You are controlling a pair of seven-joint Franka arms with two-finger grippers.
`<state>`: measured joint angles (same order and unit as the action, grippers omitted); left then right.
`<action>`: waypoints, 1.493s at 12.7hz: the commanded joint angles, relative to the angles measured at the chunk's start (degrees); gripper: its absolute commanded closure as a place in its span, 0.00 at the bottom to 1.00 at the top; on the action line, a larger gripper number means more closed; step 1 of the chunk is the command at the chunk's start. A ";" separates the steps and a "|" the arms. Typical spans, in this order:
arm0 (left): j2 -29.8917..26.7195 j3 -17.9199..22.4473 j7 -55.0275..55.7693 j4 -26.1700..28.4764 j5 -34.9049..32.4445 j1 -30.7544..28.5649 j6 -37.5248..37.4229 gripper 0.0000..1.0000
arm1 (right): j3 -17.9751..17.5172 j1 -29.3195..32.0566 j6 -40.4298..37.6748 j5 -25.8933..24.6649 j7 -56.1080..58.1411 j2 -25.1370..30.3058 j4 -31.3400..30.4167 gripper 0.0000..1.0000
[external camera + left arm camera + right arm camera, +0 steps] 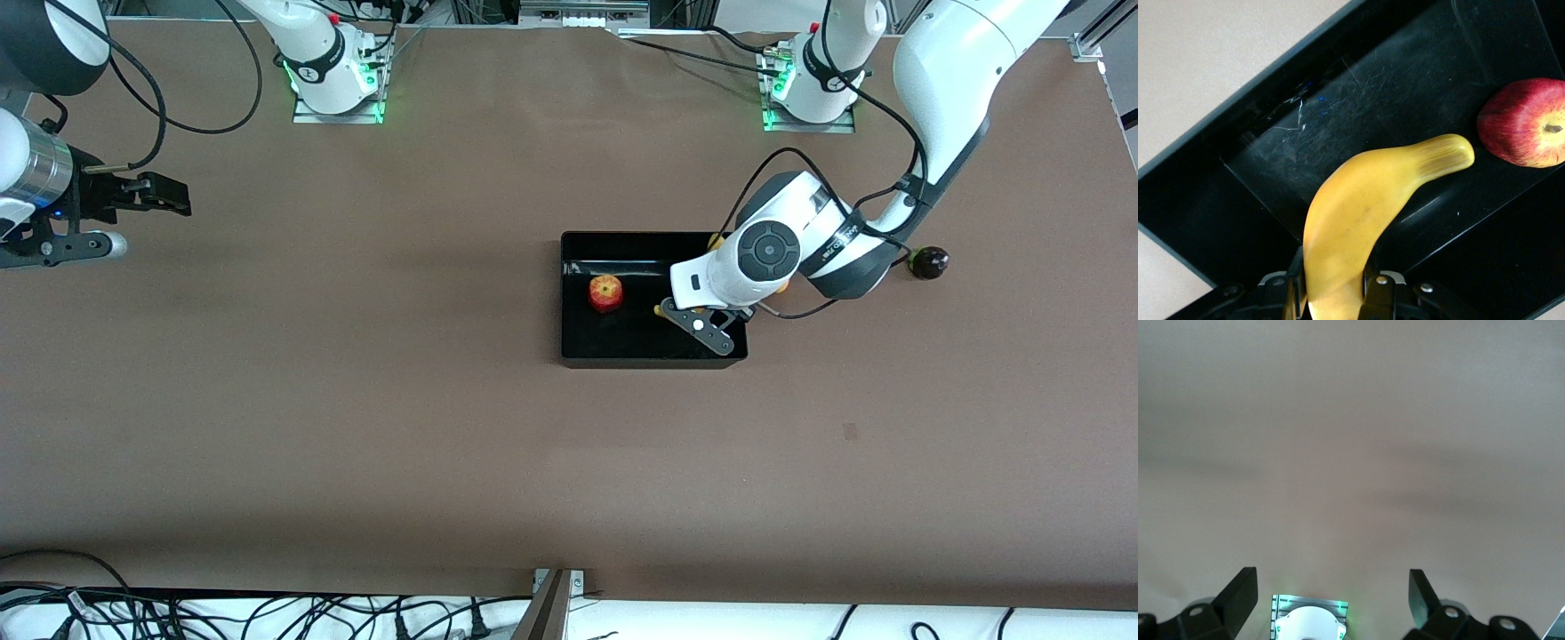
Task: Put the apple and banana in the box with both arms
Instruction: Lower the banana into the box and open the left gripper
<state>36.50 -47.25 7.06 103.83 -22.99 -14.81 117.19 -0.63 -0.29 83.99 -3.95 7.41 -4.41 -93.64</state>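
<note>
The banana, now held low over the box floor, will be let go by my left gripper on the black box's bottom (693, 327) (1329, 160), between the apple and the end of the left arm.
The black box (578, 347) sits mid-table. The red-and-yellow apple (605, 292) lies inside it, toward the right arm's end. It also shows in the left wrist view (1528, 123). My left gripper (1333, 287) is shut on the yellow banana (1358, 213) and holds it low over the box floor (1338, 100), with the free tip pointing at the apple. In the front view the wrist hides the fingers, and only the banana's tip (659, 310) shows. My right gripper (169, 196) waits open and empty over bare table at the right arm's end, and its fingers (1238, 593) are spread wide.
A dark round fruit (929, 261) lies on the table beside the box, toward the left arm's end. Small yellow-orange bits (714, 239) peek out from under the left arm at the box's edge. The right arm's base (1310, 623) shows in the right wrist view.
</note>
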 commanded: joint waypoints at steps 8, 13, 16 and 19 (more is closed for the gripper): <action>3.75 1.81 0.58 -2.93 -2.15 0.74 4.10 1.00 | 0.01 0.03 0.12 -0.70 1.02 -0.07 0.65 0.00; 3.75 5.32 1.20 -2.84 -2.15 4.43 4.28 1.00 | 0.10 0.55 1.35 0.26 0.14 -0.68 2.93 0.00; 3.93 6.91 1.20 -2.76 -2.15 4.88 4.28 0.85 | 0.98 0.37 2.04 0.96 0.50 -7.26 12.93 0.00; 3.84 7.00 1.28 -2.40 -2.15 4.52 4.02 0.11 | 1.33 0.37 3.37 1.14 -0.64 -8.33 15.68 0.00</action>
<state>39.99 -40.28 7.53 102.30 -23.52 -10.53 121.66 0.47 -0.23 87.91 -3.81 7.25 -11.31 -81.56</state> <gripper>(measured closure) 0.485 0.000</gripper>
